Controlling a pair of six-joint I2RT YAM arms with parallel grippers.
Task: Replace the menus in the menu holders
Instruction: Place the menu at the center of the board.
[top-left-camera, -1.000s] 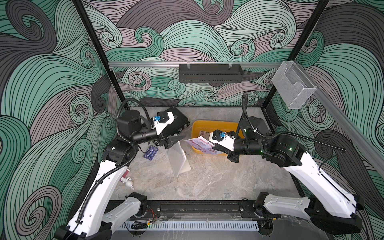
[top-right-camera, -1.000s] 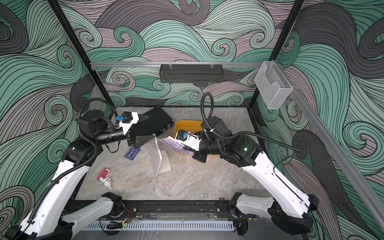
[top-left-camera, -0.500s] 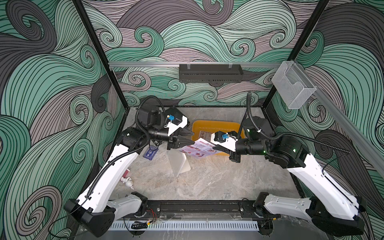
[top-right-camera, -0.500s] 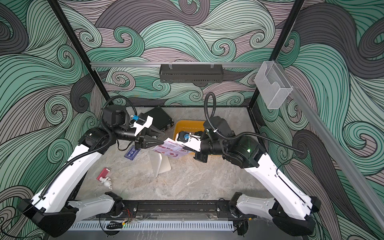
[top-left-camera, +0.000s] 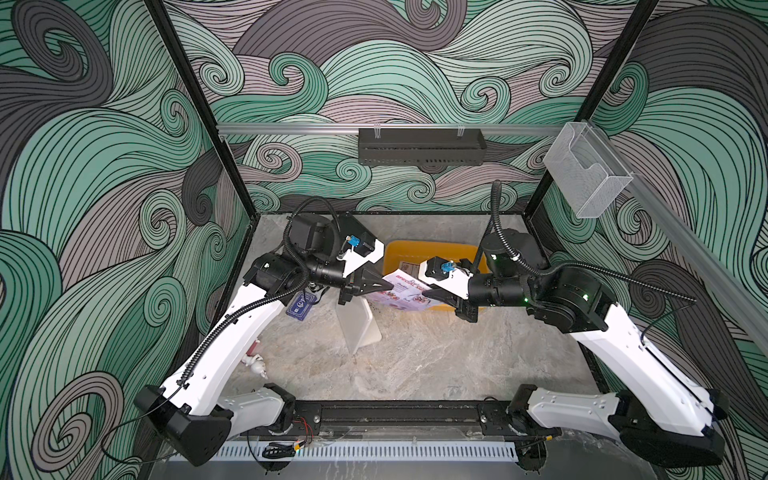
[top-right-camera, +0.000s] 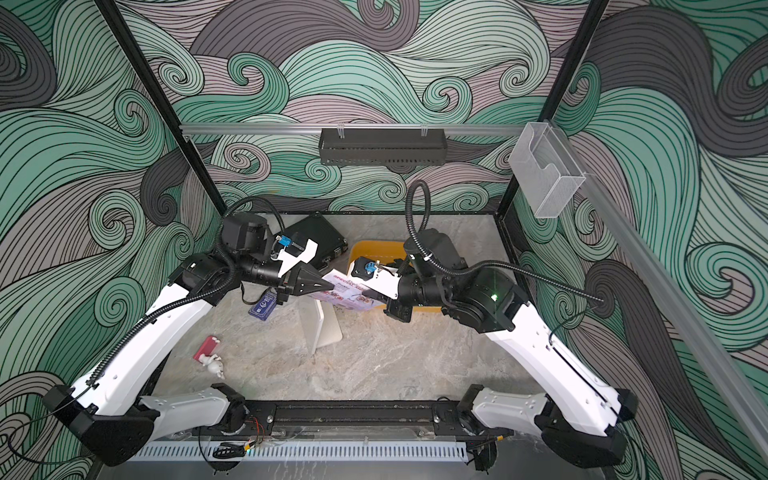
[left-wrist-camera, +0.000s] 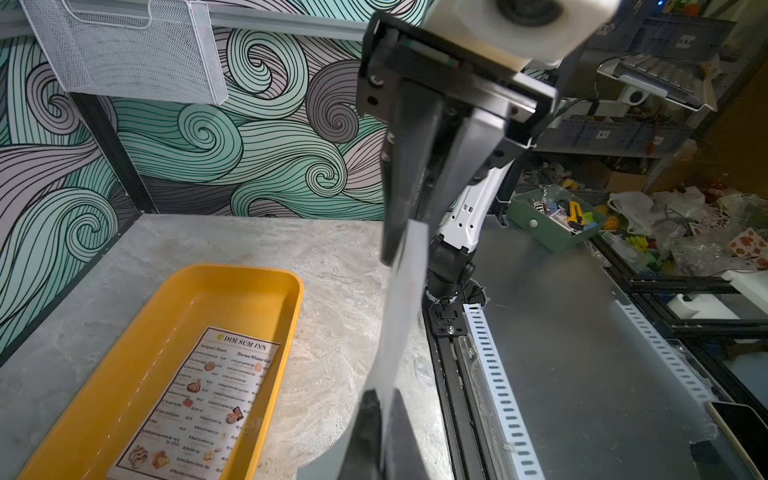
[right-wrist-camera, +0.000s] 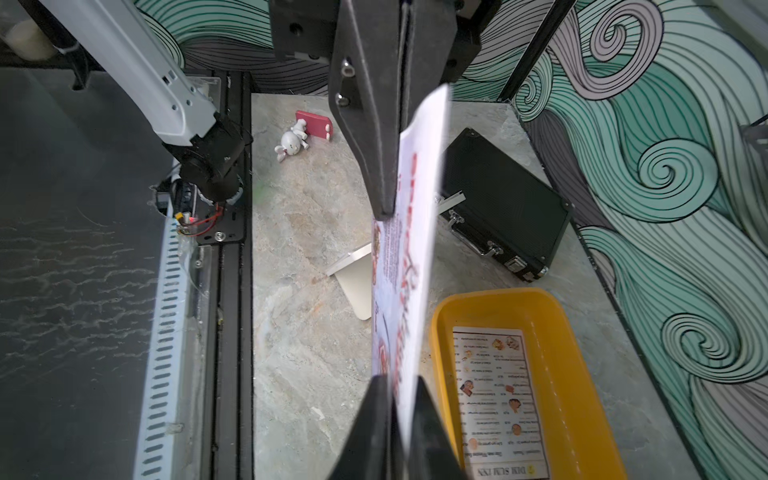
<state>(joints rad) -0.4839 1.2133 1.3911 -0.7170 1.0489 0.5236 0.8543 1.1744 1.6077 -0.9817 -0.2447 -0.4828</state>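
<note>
The robot's left gripper will release the pinkish menu on the bare table just off the yellow tray's near corner (top-left-camera: 509, 333) (left-wrist-camera: 341, 254).
A pinkish menu (top-left-camera: 405, 291) with a red heading hangs in the air between my two grippers, over the clear slanted menu holder (top-left-camera: 359, 322) with its white foot. My left gripper (top-left-camera: 390, 286) is shut on the sheet's left end. In the left wrist view the sheet (left-wrist-camera: 399, 311) runs edge-on out of the shut gripper (left-wrist-camera: 381, 395). My right gripper (right-wrist-camera: 399, 380) has its jaws slightly parted, with the other end of the menu (right-wrist-camera: 411, 249) loose between them. The "DIM SUM INN" menu (left-wrist-camera: 199, 399) lies flat in the yellow tray (top-left-camera: 432, 251).
A black case (top-right-camera: 316, 239) lies at the back left behind my left arm. A small blue card (top-left-camera: 300, 307) and a pink-and-white figurine (top-right-camera: 210, 357) lie on the left of the table. On the walls hang a black rack (top-left-camera: 419, 147) and a clear box (top-left-camera: 586, 170).
My left arm swung in from the left and its jaws closed on the free end of the pinkish menu. My right gripper's jaws, earlier clamped on the sheet, have parted a little.
</note>
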